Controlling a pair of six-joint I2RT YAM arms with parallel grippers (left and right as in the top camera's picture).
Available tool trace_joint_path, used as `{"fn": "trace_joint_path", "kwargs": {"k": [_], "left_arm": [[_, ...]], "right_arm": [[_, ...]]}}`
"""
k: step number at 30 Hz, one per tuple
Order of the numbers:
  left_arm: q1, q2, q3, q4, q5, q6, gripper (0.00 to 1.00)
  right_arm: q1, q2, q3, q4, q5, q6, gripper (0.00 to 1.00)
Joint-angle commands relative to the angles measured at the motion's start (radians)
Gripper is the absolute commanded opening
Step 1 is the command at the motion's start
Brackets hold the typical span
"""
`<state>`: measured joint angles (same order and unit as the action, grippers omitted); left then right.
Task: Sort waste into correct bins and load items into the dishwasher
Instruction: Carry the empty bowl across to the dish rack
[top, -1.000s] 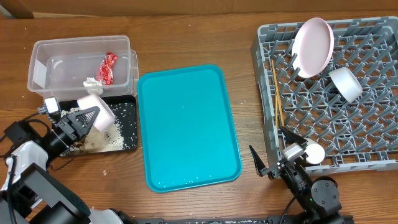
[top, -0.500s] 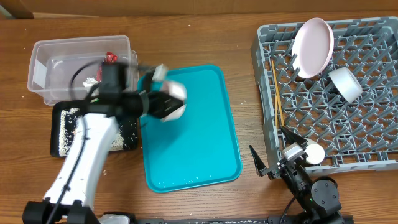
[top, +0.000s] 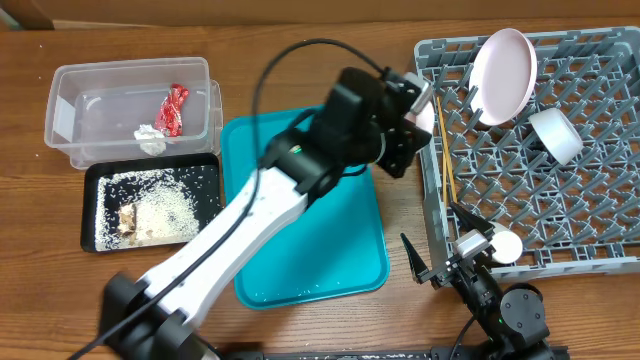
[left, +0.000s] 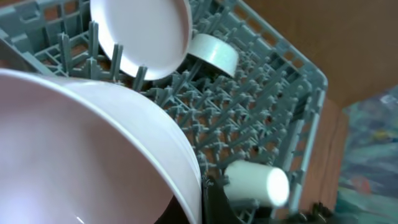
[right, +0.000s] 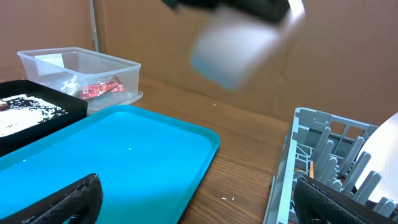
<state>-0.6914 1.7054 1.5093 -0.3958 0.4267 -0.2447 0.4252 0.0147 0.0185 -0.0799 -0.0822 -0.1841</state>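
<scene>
I should set the small white bowl between the pale plate and the grey rack's edge (top: 446, 96) with my left gripper. The bowl is now held over the rack's edge.
My left gripper (top: 412, 108) is shut on a small white bowl (top: 426, 118) and holds it over the left edge of the grey dish rack (top: 600, 215). The bowl fills the left wrist view (left: 93, 149) and shows blurred in the right wrist view (right: 239, 53). In the rack are a pale plate (top: 503, 75) on edge, another white bowl (top: 555, 135), a white cup (top: 505, 245) and wooden chopsticks (top: 443, 150). The clear tub (top: 70, 85) holds a red wrapper (top: 172, 108) and a white napkin (top: 150, 135). The black tray (top: 92, 175) holds rice and brown scraps. My right gripper (top: 435, 262) is open and empty.
The teal serving tray (top: 300, 230) lies between the bins and the rack, under my left arm, with a few rice grains on it. A strip of bare wood (right: 249, 180) runs between the teal tray and the rack. Wooden table all round.
My left arm has swung right, carrying the bowl from the black tray across the teal tray to the rack's left edge. The black tray's rice is uncovered. The right arm has not moved.
</scene>
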Motion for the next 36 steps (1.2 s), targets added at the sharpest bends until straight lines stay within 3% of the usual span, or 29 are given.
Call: {"fn": "trace_joint_path", "kwargs": {"k": [1,7,11,14,17,22,26,32,36], "left_arm": [[0.004,0.108,0.149,0.004,-0.031,-0.051,0.04],[0.004,0.273,0.379,-0.043,-0.023,-0.05,0.04],[0.004,0.332,0.4,0.031,-0.013,-0.055,0.04],[0.005,0.396,0.4,0.126,-0.015,-0.194,0.04],[0.024,0.458,0.399,0.192,0.006,-0.457,0.04],[0.043,0.583,0.399,0.475,0.23,-0.693,0.04],[0.043,0.662,0.399,0.6,0.271,-0.952,0.04],[0.046,0.687,0.399,0.687,0.273,-1.027,0.04],[0.05,0.719,0.399,0.938,0.307,-1.068,0.04]], "right_arm": [[-0.006,-0.012,-0.01,0.005,-0.006,0.0,1.0],[-0.006,-0.012,-0.01,0.005,-0.006,0.0,1.0],[-0.006,-0.012,-0.01,0.005,-0.006,0.0,1.0],[-0.006,-0.012,-0.01,0.005,-0.006,0.0,1.0],[-0.006,-0.012,-0.01,0.005,-0.006,0.0,1.0],[-0.006,-0.012,-0.01,0.005,-0.006,0.0,1.0],[-0.006,-0.012,-0.01,0.005,-0.006,0.0,1.0],[-0.006,-0.012,-0.01,0.005,-0.006,0.0,1.0],[-0.006,-0.012,-0.01,0.005,-0.006,0.0,1.0]]}}
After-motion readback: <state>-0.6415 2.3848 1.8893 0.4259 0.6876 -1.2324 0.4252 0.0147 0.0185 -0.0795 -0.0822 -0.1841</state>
